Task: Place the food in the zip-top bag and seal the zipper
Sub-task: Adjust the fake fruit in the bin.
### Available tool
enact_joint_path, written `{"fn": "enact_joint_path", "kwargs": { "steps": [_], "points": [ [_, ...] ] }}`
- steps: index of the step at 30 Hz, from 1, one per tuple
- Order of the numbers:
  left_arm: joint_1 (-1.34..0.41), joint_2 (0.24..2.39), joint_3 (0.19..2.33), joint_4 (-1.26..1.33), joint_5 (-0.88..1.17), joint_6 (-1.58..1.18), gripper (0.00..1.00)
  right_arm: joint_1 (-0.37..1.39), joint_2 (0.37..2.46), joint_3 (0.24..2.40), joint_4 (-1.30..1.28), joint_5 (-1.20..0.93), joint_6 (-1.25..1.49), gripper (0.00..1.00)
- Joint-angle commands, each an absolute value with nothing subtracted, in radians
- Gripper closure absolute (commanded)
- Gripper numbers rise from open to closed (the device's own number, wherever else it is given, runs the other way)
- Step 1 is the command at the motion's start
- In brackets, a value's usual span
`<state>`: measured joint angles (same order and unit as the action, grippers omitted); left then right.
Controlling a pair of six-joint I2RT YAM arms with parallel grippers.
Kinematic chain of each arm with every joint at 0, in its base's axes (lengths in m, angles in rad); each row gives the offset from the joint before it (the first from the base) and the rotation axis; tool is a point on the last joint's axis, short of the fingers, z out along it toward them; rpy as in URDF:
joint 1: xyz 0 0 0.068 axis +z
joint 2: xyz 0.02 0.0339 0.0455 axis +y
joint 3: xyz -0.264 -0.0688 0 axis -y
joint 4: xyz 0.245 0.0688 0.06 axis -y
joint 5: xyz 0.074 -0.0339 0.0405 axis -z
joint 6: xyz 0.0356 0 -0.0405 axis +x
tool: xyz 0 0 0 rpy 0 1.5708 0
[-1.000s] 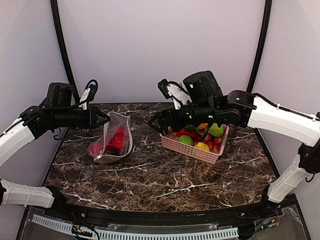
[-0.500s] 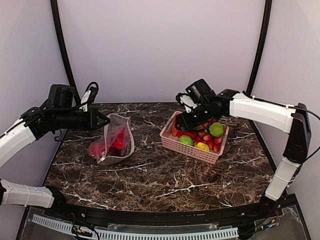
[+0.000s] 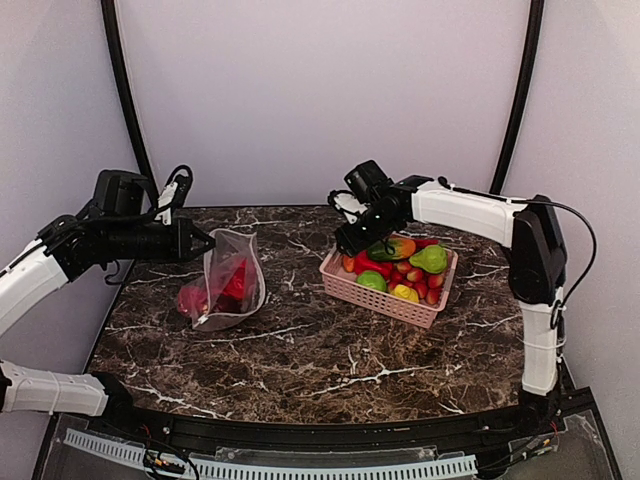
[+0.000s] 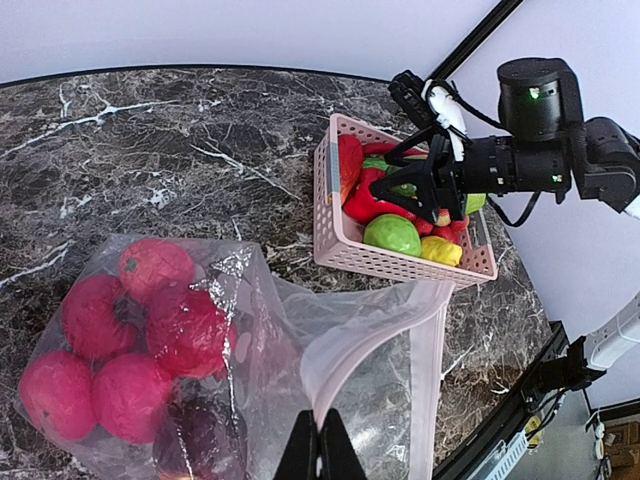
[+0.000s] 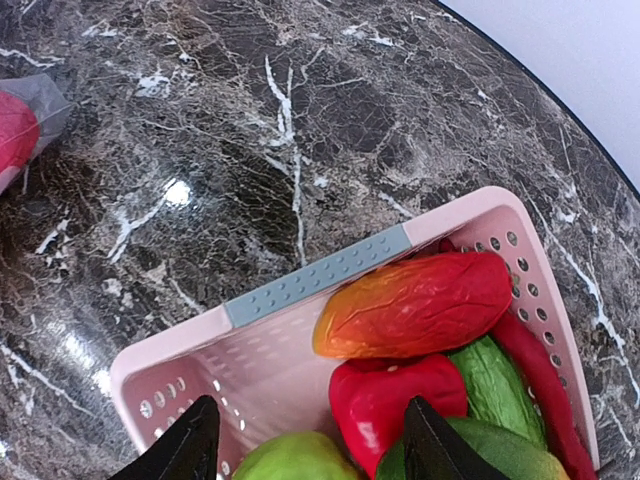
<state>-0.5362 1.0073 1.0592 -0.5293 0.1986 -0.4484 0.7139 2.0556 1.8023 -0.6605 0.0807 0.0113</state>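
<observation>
Next, my right gripper moves toward the red-orange fruit and takes the red pepper from that side [image 5: 395,385], because the long green fruit lies over the red pepper.
The zip-top bag [image 3: 238,285] stands open at the table's left, with several red toy fruits [image 4: 150,330] inside. My left gripper [image 4: 320,452] is shut on its pale pink zipper [image 4: 372,325] and holds the mouth up; it also shows in the top view [image 3: 205,242]. My right gripper [image 5: 315,455] is open and empty, hovering over the left end of the pink basket [image 5: 310,275]. Below it lie a red-orange fruit [image 5: 420,300], a red pepper [image 5: 400,405] and a green fruit [image 5: 295,462]. In the top view the right gripper [image 3: 350,243] is at the basket's left rim.
The pink basket [image 3: 385,300] sits at the right centre with more red, green and yellow toy food [image 3: 405,275]. Dark marble table [image 3: 320,350] stretches between bag and basket. Black frame posts stand at the back corners.
My right gripper has moved right from the gap between bag and basket to over the basket's left end, and the arm has stretched out lower. The left gripper and bag have stayed put.
</observation>
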Motion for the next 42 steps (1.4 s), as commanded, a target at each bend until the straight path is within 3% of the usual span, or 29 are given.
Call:
{"fn": "enact_joint_path", "kwargs": {
  "steps": [1,26,34,42],
  "points": [
    [-0.535,0.976,1.049,-0.558,0.181,-0.444,0.99,0.681,2.130,1.898,-0.688,0.114,-0.037,0.39],
    [-0.532,0.951,1.040,-0.575,0.154,-0.463,0.99,0.548,2.419,2.151,-0.815,-0.112,-0.131,0.40],
    [-0.532,0.947,1.032,-0.578,0.147,-0.467,0.99,0.567,2.342,2.019,-0.754,-0.353,-0.194,0.43],
    [-0.532,0.948,1.021,-0.574,0.149,-0.470,0.99,0.618,2.226,1.866,-0.710,-0.294,-0.197,0.43]
  ]
}}
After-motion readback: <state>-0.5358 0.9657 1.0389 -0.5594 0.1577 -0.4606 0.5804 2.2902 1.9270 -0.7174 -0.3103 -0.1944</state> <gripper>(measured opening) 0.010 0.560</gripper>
